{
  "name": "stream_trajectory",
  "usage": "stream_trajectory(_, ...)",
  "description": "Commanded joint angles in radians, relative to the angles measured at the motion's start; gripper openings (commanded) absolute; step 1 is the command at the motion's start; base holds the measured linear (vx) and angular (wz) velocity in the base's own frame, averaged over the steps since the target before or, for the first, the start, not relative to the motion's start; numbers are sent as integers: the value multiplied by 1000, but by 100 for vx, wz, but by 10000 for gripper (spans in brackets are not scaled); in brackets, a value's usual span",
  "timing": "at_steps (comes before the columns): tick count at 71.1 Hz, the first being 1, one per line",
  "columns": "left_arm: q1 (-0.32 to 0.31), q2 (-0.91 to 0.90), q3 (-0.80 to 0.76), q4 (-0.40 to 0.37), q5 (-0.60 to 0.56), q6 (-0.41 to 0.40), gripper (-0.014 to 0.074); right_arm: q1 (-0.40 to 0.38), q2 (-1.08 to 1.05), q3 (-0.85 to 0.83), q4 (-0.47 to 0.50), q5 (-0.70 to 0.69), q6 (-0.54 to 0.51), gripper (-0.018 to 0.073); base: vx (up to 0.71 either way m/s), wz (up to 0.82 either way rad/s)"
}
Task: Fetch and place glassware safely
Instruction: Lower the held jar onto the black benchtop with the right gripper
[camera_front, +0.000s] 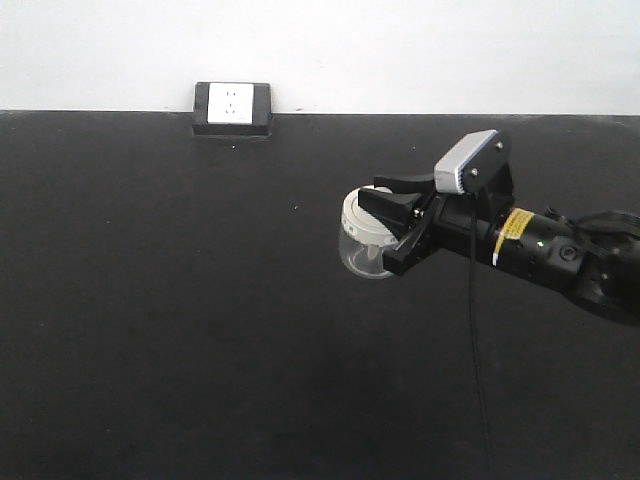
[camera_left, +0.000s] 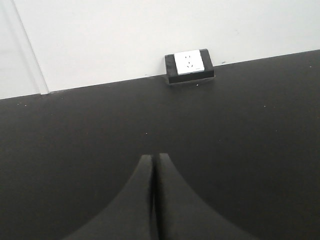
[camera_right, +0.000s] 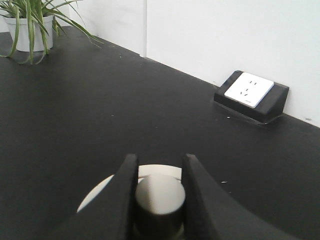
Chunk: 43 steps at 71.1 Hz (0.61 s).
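The robot's right gripper should set the jar down on the bare black table (camera_front: 354, 287) just below its closed fingers.
The glassware (camera_front: 364, 243) is a small clear jar with a cream-white lid (camera_right: 96, 194) and a central knob (camera_right: 160, 196). It is held up above the black table (camera_front: 180, 330), right of centre. My right gripper (camera_front: 388, 216) reaches in from the right and is shut on the knob, one finger on each side of it in the right wrist view (camera_right: 159, 160). In the left wrist view my left gripper (camera_left: 154, 158) is shut with nothing between its fingers, over bare table. It does not show in the front view.
A black box with a white wall socket (camera_front: 232, 108) (camera_left: 190, 64) (camera_right: 252, 94) stands at the table's far edge against the white wall. A potted green plant (camera_right: 29, 24) stands at the far left of the table in the right wrist view.
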Motion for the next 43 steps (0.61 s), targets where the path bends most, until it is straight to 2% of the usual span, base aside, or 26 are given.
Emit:
stream_trajectory(1,-6,10,-25,-4,-70,-2,-7,-10,19,-89,20,-123,-51,-1,0,0)
stream_trajectory(13,-6,10,-25,-4,-70,-2,-7,-10,131,-156,22,-203,-143,-1,0,0)
stream_trajectory(43,-6,10,-25,-4,-70,-2,-7,-10,301,-176,41,-253,-230,-1,0,0)
